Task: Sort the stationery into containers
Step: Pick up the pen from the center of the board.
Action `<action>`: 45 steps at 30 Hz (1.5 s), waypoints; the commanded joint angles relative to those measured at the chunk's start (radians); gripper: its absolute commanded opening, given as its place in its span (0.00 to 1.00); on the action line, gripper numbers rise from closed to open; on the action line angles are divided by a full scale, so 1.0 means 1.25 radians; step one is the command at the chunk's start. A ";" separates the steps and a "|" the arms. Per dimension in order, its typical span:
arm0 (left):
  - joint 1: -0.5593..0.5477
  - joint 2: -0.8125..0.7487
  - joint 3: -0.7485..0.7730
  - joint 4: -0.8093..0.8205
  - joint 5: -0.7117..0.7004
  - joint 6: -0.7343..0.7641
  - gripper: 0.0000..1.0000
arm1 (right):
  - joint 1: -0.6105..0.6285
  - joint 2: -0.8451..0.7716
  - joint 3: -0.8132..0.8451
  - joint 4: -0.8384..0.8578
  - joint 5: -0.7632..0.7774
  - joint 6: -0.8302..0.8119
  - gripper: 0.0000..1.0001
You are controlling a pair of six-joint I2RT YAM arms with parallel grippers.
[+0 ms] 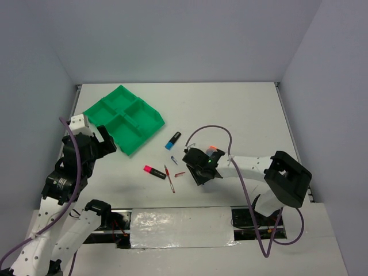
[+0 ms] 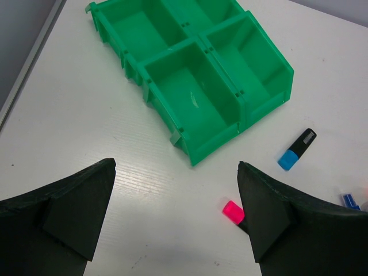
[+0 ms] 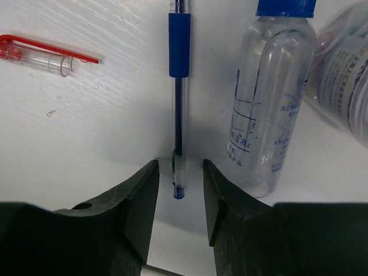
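The blue cap is apart from the blue pen, so my right gripper should pick up the pen by its near end [image 3: 179, 175] while my left gripper gets the cap.
The green four-compartment tray [image 1: 123, 118] lies at the far left; it also shows in the left wrist view [image 2: 190, 75], with nothing showing in its compartments. My left gripper [image 2: 175, 213] is open and empty, hovering in front of the tray's near corner. A pink-ended highlighter [image 2: 233, 211] lies by its right finger, and a blue-ended one [image 2: 296, 150] lies farther off. My right gripper [image 3: 180, 178] is open, low over the table. Its jaws straddle the near end of the blue pen [image 3: 179, 86] without touching it. The blue-capped clear tube [image 3: 267, 98] and the round clear tub [image 3: 345, 75] lie just right of the pen.
A clear red-clipped pen piece [image 3: 40, 54] lies left of the blue pen. In the top view a red pen [image 1: 169, 178] lies beside the pink highlighter [image 1: 154, 171], and an orange highlighter end [image 1: 214, 149] shows behind the right gripper [image 1: 198, 167]. Grey walls enclose the table.
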 commanded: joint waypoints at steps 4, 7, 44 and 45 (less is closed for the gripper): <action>0.005 -0.003 -0.001 0.032 0.005 0.020 0.99 | -0.010 0.046 0.063 0.024 0.010 -0.036 0.47; 0.005 -0.010 -0.003 0.033 0.005 0.020 0.99 | -0.028 0.079 0.081 0.042 -0.007 -0.055 0.46; -0.405 0.672 0.210 0.017 -0.101 -0.645 0.99 | -0.054 -0.526 0.179 -0.277 0.158 -0.035 0.00; -0.416 0.700 0.235 -0.002 -0.100 -0.693 0.99 | -0.052 -0.544 0.172 -0.286 0.164 -0.027 0.00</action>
